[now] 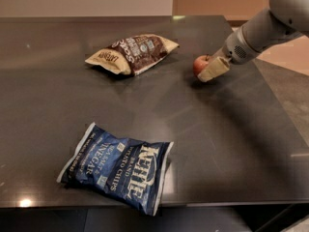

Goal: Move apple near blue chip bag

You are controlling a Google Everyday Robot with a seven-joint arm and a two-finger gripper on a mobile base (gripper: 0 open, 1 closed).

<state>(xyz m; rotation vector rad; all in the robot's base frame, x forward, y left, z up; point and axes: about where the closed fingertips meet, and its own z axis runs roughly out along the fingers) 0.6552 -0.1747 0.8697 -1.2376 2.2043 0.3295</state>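
My gripper needs to let go of the apple on the dark table (160, 113) just behind the blue chip bag, facing the brown bag.
The small red apple (199, 63) is at the right of the dark table (231, 139), just above or on its surface. My gripper (203, 70) reaches in from the upper right and is shut on the apple, with one tan finger (214, 69) across its near side and the other hidden behind it. The blue chip bag (118, 170) lies flat near the table's front edge, left of centre and well apart from the apple.
A brown and tan chip bag (133, 52) lies at the back, left of the apple. The table's right edge runs diagonally under my arm (260, 30), with floor beyond it. The front edge is just below the blue bag.
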